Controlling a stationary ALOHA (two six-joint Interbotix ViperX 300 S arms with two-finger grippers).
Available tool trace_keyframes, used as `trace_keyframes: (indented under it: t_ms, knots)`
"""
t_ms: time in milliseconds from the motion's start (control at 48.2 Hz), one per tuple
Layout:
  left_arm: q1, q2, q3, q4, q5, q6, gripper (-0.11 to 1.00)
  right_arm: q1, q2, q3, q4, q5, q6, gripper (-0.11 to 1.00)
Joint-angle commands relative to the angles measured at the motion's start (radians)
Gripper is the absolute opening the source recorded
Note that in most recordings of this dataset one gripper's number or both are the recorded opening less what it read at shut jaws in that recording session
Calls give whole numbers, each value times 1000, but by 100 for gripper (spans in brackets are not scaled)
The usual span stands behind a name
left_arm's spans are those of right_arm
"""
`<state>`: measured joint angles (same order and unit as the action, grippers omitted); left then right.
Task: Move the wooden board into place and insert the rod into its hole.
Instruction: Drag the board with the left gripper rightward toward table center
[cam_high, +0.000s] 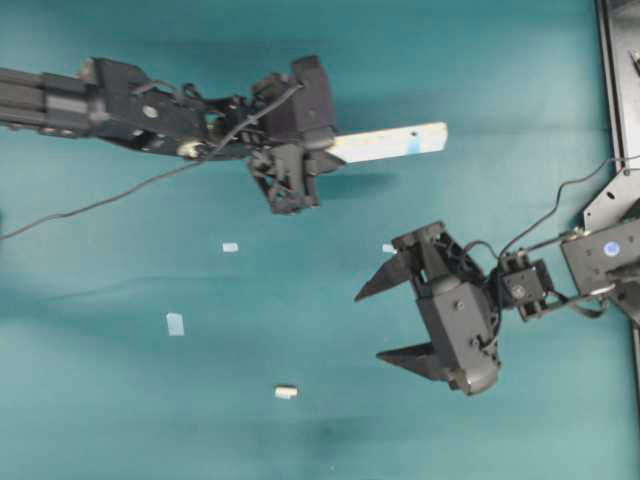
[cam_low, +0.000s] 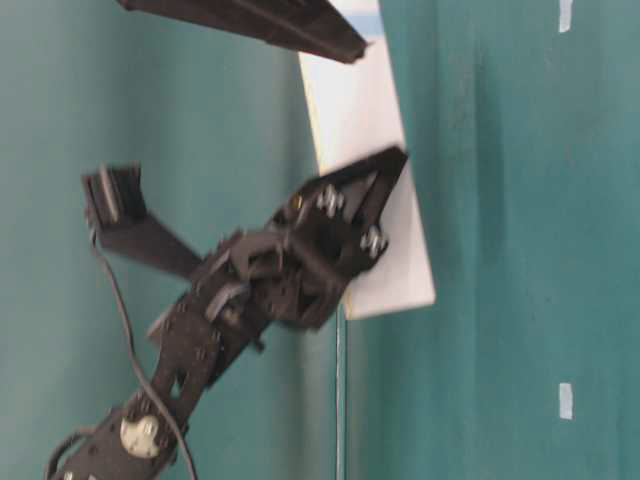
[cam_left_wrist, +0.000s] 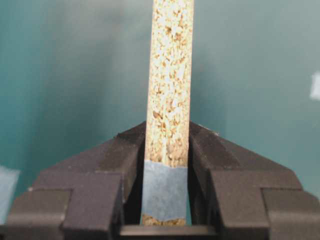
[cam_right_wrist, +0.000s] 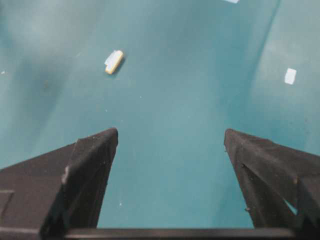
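Observation:
My left gripper is going to let go of the wooden board across the small tape square (cam_high: 425, 243) by the upper finger of my right gripper.
My left gripper (cam_high: 318, 152) is shut on the wooden board (cam_high: 392, 143), a pale strip with a bluish patch near its far end. The board sticks out to the right and is held above the teal table, its shadow below it. In the left wrist view the board's speckled edge (cam_left_wrist: 169, 90) stands between the jaws of the left gripper (cam_left_wrist: 167, 131), with blue tape low on it. The rod (cam_high: 286, 392), a tiny cream peg, lies on the table at the front; it also shows in the right wrist view (cam_right_wrist: 114, 61). My right gripper (cam_high: 370, 326) (cam_right_wrist: 171, 134) is open and empty, right of the rod and apart from it.
Small pale-blue tape squares lie flat on the table (cam_high: 230, 247) (cam_high: 388, 248) (cam_high: 175, 324); one shows in the right wrist view (cam_right_wrist: 290, 76). A metal frame (cam_high: 618, 90) runs along the right edge. In the table-level view the board (cam_low: 355, 110) stands behind the black left gripper, which is shut on it.

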<state>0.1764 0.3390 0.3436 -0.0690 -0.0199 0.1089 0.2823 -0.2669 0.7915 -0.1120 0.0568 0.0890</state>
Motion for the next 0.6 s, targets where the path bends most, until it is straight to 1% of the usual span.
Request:
trace_keyframes:
  t_ms: [0,104,249,457,581]
  knots:
    - [-28,6,-72,-2,0,-25,21,2,-31,-11,-2,12,2,94]
    - [-61,40,-124,0,15,-57,21,2,-40,-9,0,18,2,94]
    - [-100,67,-176,-2,38,-75,21,2,-54,-9,-2,20,2,94]
    - [-137,94,-216,-2,46,-86,21,2,-66,-5,0,31,11,94]
    - [-152,114,-232,0,46,-121,21,2,-74,-3,0,37,29,93]
